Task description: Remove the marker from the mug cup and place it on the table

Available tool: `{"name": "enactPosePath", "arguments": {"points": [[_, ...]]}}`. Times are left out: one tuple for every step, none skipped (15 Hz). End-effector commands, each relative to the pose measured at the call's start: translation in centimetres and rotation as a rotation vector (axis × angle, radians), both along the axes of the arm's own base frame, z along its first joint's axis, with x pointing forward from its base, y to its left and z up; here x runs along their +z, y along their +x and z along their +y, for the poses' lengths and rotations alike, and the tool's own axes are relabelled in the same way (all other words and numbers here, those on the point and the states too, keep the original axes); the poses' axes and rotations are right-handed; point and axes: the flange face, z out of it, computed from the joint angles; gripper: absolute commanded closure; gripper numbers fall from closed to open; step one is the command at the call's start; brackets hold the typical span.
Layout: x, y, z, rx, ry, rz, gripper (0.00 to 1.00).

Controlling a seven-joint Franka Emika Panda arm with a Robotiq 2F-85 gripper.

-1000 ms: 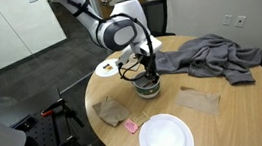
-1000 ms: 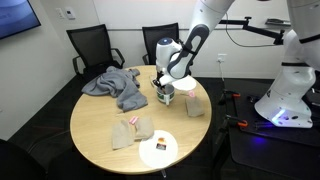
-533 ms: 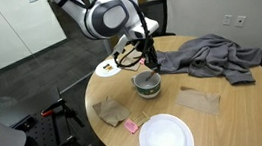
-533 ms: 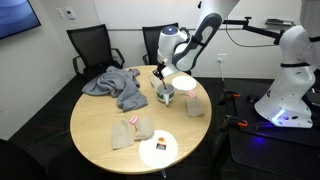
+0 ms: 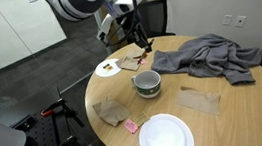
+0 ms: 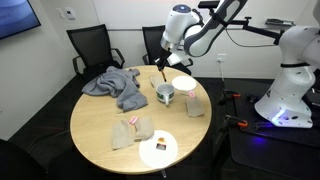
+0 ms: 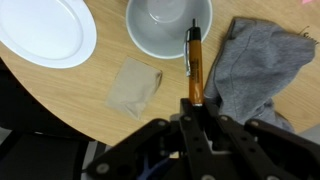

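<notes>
The robot's gripper needs to release the marker on the bare table (image 5: 112, 83) between the mug cup and the small saucer.
My gripper (image 7: 196, 103) is shut on the marker (image 7: 194, 62), a slim stick with an orange-brown body and a dark tip. It holds the marker in the air above the table (image 5: 238, 110), clear of the mug cup (image 7: 168, 28). The cup is white inside, looks empty, and stands on the wooden top in both exterior views (image 5: 147, 82) (image 6: 165, 94). The gripper (image 5: 138, 42) (image 6: 160, 66) hangs a good way above and behind the cup, with the marker (image 5: 145, 52) pointing down from it.
A grey cloth (image 5: 208, 55) (image 7: 262, 65) lies beside the cup. A large white plate (image 5: 165, 136) (image 7: 45, 30), a small saucer (image 5: 108, 69), three brown napkins (image 5: 108, 110) (image 5: 201, 100) and a pink scrap (image 5: 132, 126) are on the table. Chairs (image 6: 92, 47) stand behind it.
My gripper has risen from inside the cup, taking the marker up and out with it. The cup has stayed in place.
</notes>
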Motion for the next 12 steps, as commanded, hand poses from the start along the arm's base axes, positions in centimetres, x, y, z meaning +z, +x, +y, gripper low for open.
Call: {"name": "enactPosePath", "arguments": {"points": [[2.9,-2.8,2.3,0.142,0.032,0.002,0.96],[3.3,-3.1,3.2,0.18,0.032,0.009,0.96],[3.6,-3.5,4.0,0.222,0.037,0.014,0.96],[3.9,-3.9,4.8,0.256,0.041,0.024,0.96],[4.3,-4.4,5.8,0.296,0.051,0.041,0.96],[4.2,-4.7,6.9,0.328,0.065,0.065,0.96],[4.0,-4.8,7.8,0.357,0.082,0.089,0.96],[4.1,-4.9,8.6,0.384,0.093,0.116,0.96],[3.8,-4.9,9.3,0.411,0.097,0.142,0.96],[3.8,-4.9,9.9,0.434,0.103,0.168,0.96],[3.3,-4.8,10.2,0.45,0.103,0.192,0.96],[3.0,-4.7,10.4,0.462,0.104,0.212,0.96]]}}
